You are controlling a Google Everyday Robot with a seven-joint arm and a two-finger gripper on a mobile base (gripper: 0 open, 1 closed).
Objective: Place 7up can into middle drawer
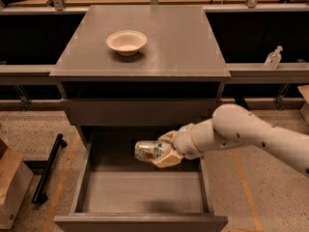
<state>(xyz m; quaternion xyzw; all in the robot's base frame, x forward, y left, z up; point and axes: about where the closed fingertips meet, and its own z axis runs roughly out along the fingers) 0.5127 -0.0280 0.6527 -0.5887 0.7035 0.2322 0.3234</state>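
Note:
The robot's gripper should release the 7up can midway across the middle drawer's bare bottom (146, 187), nearer the drawer's front panel. The can still hangs above that drawer's floor.
The 7up can (147, 151) is green and silvery-white and lies on its side in the air, held by my gripper (164, 152). The gripper is shut on the can's right end. The white arm comes in from the right. The can hangs over the back part of the open middle drawer (143, 192), a deep grey-brown box with a bare floor, pulled out toward the camera. The can is above the floor, not touching it.
A cream bowl (126, 42) sits on the cabinet top (183, 42). A shut shallow drawer front (140, 112) is above the open one. A clear bottle (273, 58) stands on the right ledge. A cardboard box (9, 187) and a black bar (47, 168) are on the floor at left.

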